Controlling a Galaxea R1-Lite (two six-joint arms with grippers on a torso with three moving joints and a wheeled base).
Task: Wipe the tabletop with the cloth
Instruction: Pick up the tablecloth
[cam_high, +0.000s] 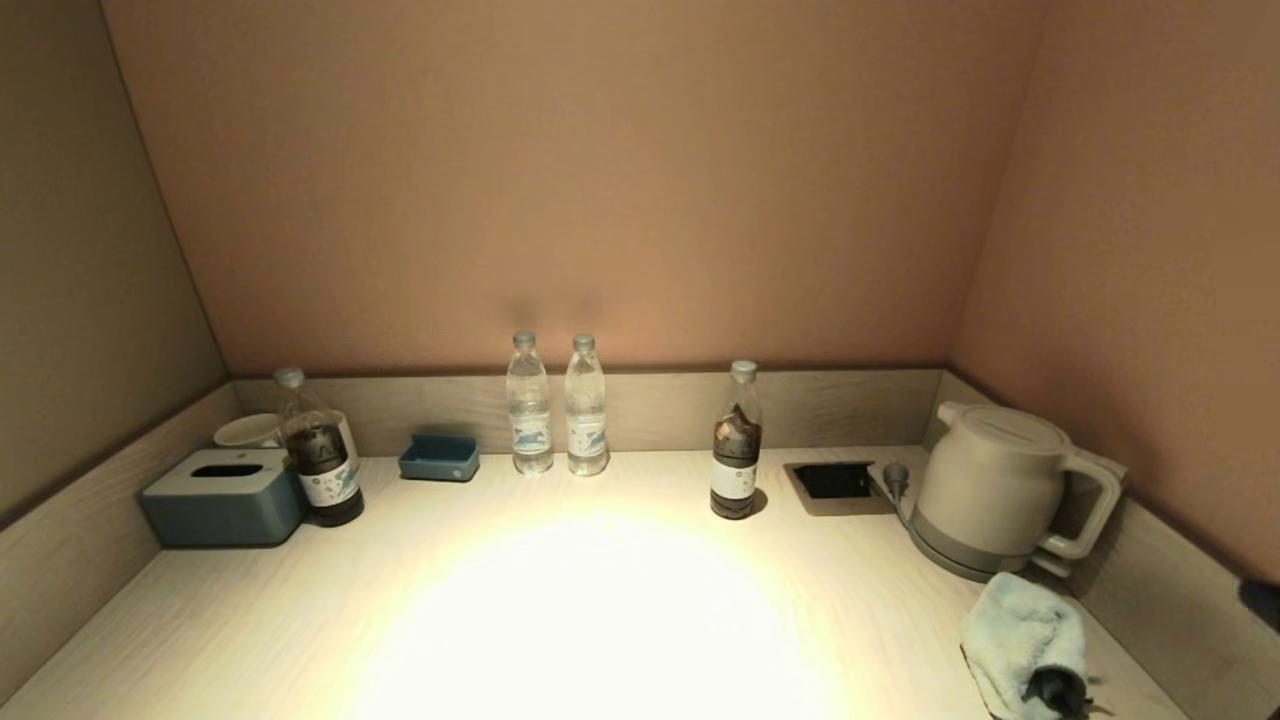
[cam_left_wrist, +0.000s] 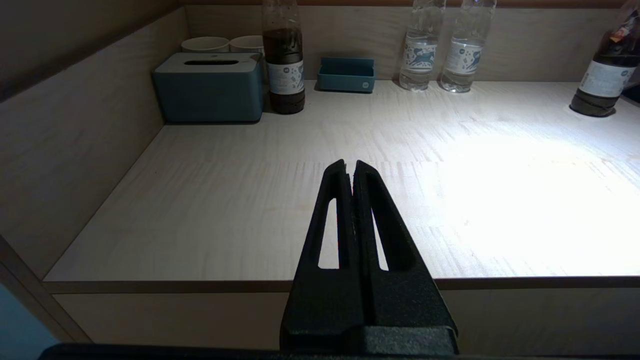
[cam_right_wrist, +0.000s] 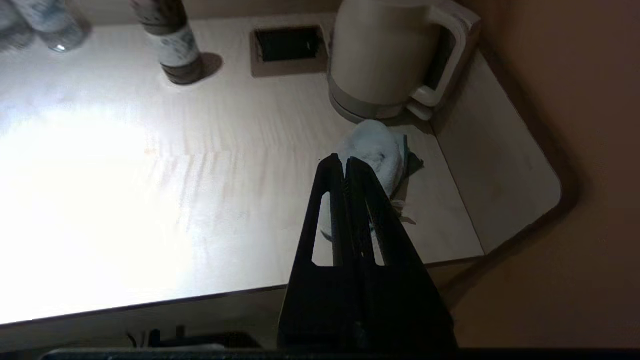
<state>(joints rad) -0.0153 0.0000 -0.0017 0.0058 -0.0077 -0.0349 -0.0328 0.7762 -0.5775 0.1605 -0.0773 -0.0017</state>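
Note:
I should close my right gripper on the middle of the crumpled pale blue cloth (cam_high: 1036, 630) (cam_right_wrist: 379, 161) in front of the kettle, between the cloth's kettle-side end and its front end.
A pale blue crumpled cloth (cam_high: 1022, 635) lies on the light wood tabletop (cam_high: 600, 600) at the front right, just in front of the kettle; it also shows in the right wrist view (cam_right_wrist: 375, 150). My right gripper (cam_right_wrist: 344, 161) is shut and empty, and hangs over the near part of the cloth by the table's front edge. Its dark tip (cam_high: 1052, 690) shows in the head view over the cloth's front end. My left gripper (cam_left_wrist: 350, 165) is shut and empty, and is held over the front edge of the table on the left. It is out of the head view.
A cream kettle (cam_high: 995, 490) and a recessed socket (cam_high: 835, 482) are at the back right. A dark bottle (cam_high: 736, 445), two water bottles (cam_high: 557, 405), a small blue tray (cam_high: 440, 457), another dark bottle (cam_high: 318, 455), a blue tissue box (cam_high: 222, 495) and cups (cam_high: 250, 430) line the back. Low walls bound three sides.

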